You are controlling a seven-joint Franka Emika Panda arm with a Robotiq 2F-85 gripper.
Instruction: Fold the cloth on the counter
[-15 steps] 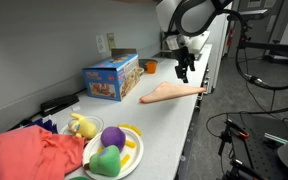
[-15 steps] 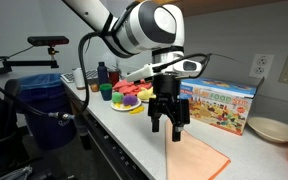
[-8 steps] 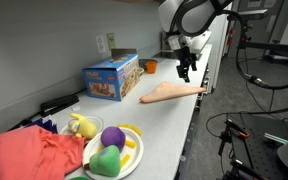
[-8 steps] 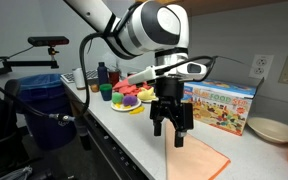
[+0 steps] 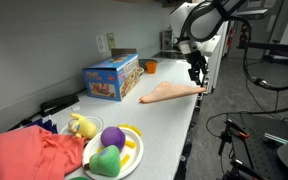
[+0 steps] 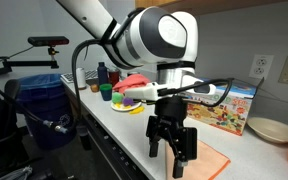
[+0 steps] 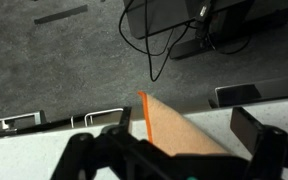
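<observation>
The robot's gripper should next close on the orange-hemmed corner (image 5: 203, 90) (image 7: 145, 98) of the orange-tan cloth, where that corner sticks out over the front edge of the counter.
The orange-tan cloth (image 5: 169, 93) lies flat on the white counter (image 5: 174, 120), and one corner pokes over the front edge. It shows in both exterior views, also (image 6: 214, 160). My gripper (image 5: 197, 72) hangs over the cloth's corner at the counter edge, also seen at the front of the counter (image 6: 174, 155). In the wrist view the cloth's orange-hemmed corner (image 7: 164, 122) lies between the spread fingers of the gripper (image 7: 174, 150). The gripper is open and holds nothing.
A colourful toy box (image 5: 112, 78) stands against the wall behind the cloth. A plate of toy fruit (image 5: 112, 150) and a red cloth (image 5: 29, 155) lie at one end. An orange cup (image 5: 151, 66) and a bowl (image 6: 267, 128) sit at the other end. A blue bin (image 6: 44, 110) stands on the floor.
The arm has moved along the counter edge towards the cloth's overhanging corner and come lower. The cloth has not moved.
</observation>
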